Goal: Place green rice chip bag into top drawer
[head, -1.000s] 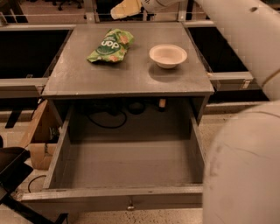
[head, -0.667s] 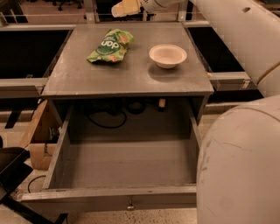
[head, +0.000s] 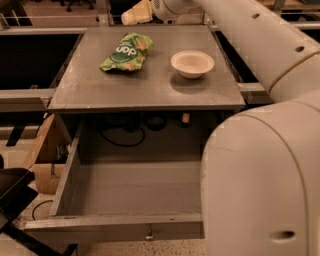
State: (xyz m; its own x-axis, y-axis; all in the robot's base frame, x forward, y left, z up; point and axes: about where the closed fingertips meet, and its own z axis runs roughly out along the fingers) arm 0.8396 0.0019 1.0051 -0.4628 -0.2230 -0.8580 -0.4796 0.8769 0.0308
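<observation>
My gripper should next move to the middle of the green rice chip bag point(head: 127, 49) and close there.
The green rice chip bag point(head: 126, 52) lies flat on the grey counter top point(head: 145, 87), at its far left. The top drawer point(head: 115, 227) is pulled out below the counter's front edge; its grey floor is bare and a small metal knob point(head: 148, 235) sits on its front. My gripper point(head: 136, 13) hangs at the far edge of the counter, just behind and slightly right of the bag, apart from it and holding nothing. My arm's bulky white body point(head: 260, 180) hides the drawer's right side.
A small cream bowl point(head: 192, 63) stands on the counter to the right of the bag. Black cables point(head: 125, 132) hang behind the drawer. A cardboard box point(head: 45, 160) and a dark object point(head: 15, 195) sit on the floor at the left.
My gripper has shifted slightly left and down towards the bag. The near part of my arm now covers more of the drawer's right side. The bag and bowl have not moved.
</observation>
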